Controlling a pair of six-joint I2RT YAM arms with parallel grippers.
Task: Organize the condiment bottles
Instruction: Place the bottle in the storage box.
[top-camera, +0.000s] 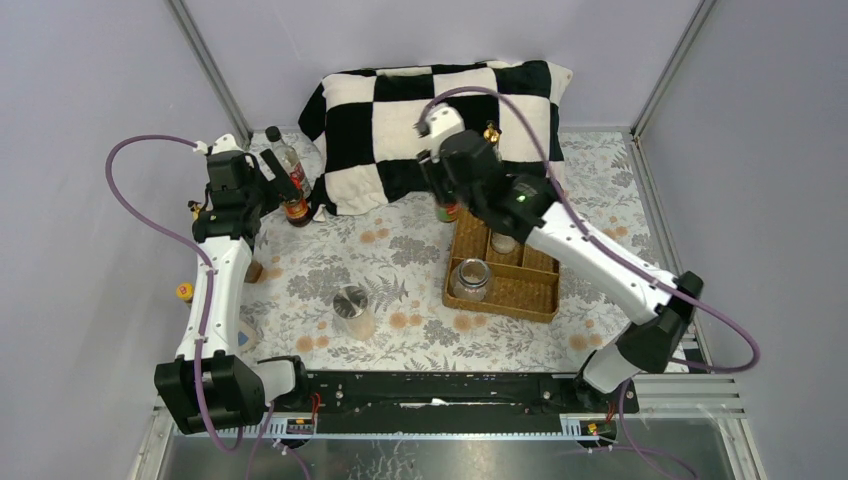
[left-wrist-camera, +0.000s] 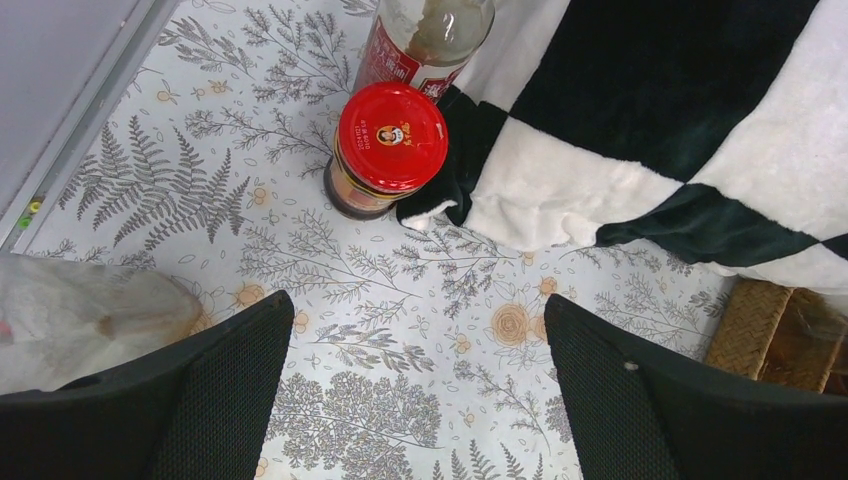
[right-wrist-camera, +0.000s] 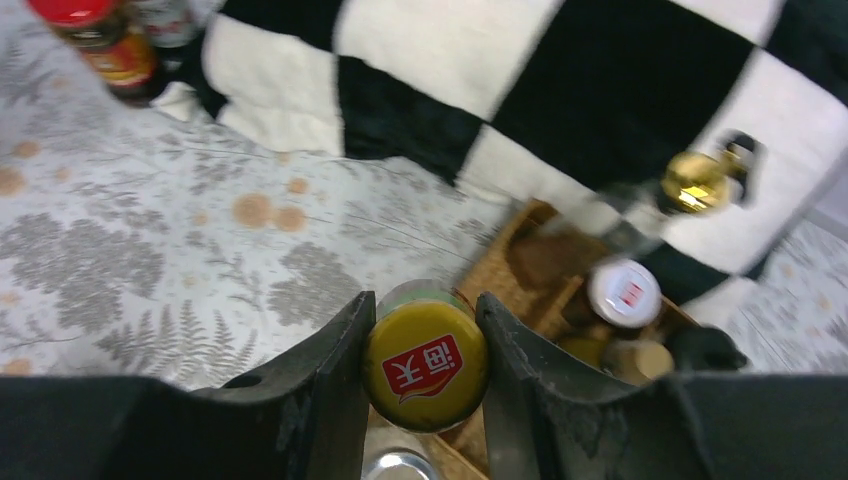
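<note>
I will use my right gripper to set the yellow-capped jar down in the wicker tray's slot (top-camera: 541, 256) farthest from my left gripper.
My right gripper (top-camera: 446, 196) (right-wrist-camera: 425, 305) is shut on a yellow-capped jar (right-wrist-camera: 425, 362) (top-camera: 446, 211) at the far left corner of the wicker tray (top-camera: 528, 296). The tray holds a clear metal-lidded jar (top-camera: 470, 280), another jar (top-camera: 505, 243) and a white-capped one (right-wrist-camera: 624, 292). A gold-topped bottle (top-camera: 491, 130) (right-wrist-camera: 693, 182) stands in the tray. My left gripper (top-camera: 272, 172) (left-wrist-camera: 418, 305) is open and empty, just short of a red-capped jar (left-wrist-camera: 390, 137) (top-camera: 296, 210) and a tall black-capped bottle (top-camera: 283, 160) (left-wrist-camera: 425, 40). A clear jar (top-camera: 353, 310) stands on the floral cloth.
A black-and-white checked pillow (top-camera: 440, 110) (left-wrist-camera: 650, 120) lies at the back, touching the red-capped jar. A small yellow-capped thing (top-camera: 185, 291) and a small brown thing (top-camera: 254, 271) sit beside the left arm. A pale whitish object (left-wrist-camera: 80, 310) lies left of the left gripper.
</note>
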